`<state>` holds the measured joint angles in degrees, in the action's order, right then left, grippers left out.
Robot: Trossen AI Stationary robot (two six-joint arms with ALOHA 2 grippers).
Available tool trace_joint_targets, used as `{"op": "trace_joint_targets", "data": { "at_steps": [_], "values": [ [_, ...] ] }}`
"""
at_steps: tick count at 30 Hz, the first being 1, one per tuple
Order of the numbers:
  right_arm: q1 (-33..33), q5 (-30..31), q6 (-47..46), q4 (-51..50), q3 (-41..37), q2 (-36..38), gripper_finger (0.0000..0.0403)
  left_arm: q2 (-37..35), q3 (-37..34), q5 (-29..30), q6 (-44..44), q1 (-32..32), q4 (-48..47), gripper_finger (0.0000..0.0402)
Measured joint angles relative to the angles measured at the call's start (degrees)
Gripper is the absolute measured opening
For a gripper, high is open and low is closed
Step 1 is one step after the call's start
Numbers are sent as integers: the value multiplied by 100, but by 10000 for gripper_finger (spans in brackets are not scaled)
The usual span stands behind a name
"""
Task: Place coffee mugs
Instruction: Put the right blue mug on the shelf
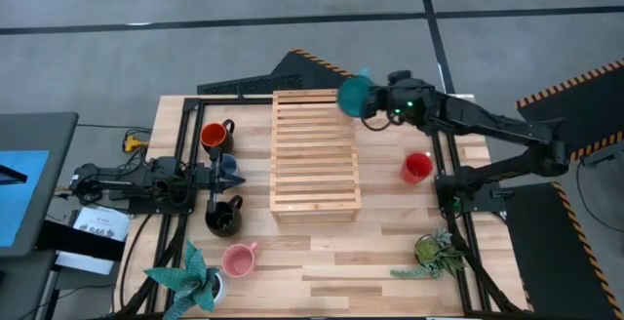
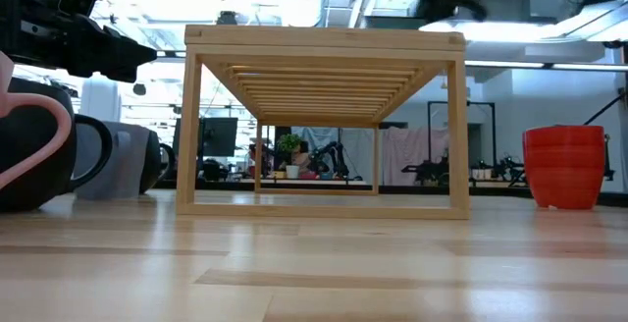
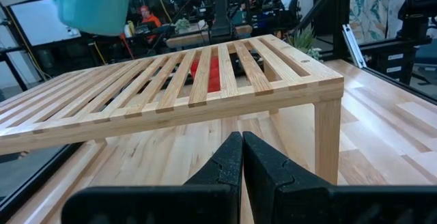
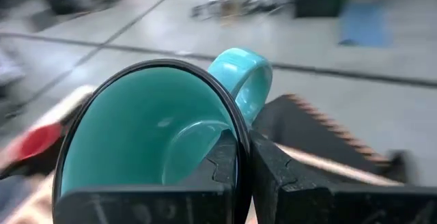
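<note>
The teal mug will go down on the slatted rack's far corner [image 1: 335, 114], toward the red mug's side, from my right gripper.
My right gripper [image 1: 369, 98] holds the teal mug [image 1: 354, 94] in the air over the far right corner of the slatted wooden rack [image 1: 314, 154]. The red mug [image 1: 416, 167] stands on the table to the right of the rack. Left of the rack stand the black mug with orange inside [image 1: 216, 137], the grey-blue mug [image 1: 229, 167], the all-black mug [image 1: 223, 218] and the pink mug [image 1: 239, 259]. My left gripper [image 3: 242, 162] is shut and held off the table beside the grey-blue mug, pointing at the rack. My right gripper pinches the teal mug's wall at the rim [image 4: 235, 132], just beside the handle [image 4: 242, 80]. One finger is inside the mug and one outside. The mug is lifted clear, its teal inside facing the wrist camera.
A potted plant [image 1: 190, 279] stands at the near left corner and another [image 1: 434, 252] at the near right. The rack's slatted top [image 3: 205, 80] is bare. Bare table lies between the rack and the near edge.
</note>
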<state>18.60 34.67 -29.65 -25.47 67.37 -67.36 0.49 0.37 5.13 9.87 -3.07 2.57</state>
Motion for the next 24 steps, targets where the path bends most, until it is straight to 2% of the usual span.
{"op": "trace_joint_targets", "data": {
  "at_steps": [5, 10, 18, 24],
  "values": [
    [189, -778, 35, 427, 26, -510, 42, 0, -1, 0, 2, 0, 2, 0],
    [414, -1192, 40, 105, 424, -1087, 42, -2, 1, 0, 0, 0, 0, 0],
    [519, -1246, 122, -377, 1125, -1635, 42, 0, -1, 0, 2, 0, 2, 0],
    [507, -1404, 66, -578, 1254, -1732, 42, 0, -1, 0, 0, 0, 2, 0]
  ]
}}
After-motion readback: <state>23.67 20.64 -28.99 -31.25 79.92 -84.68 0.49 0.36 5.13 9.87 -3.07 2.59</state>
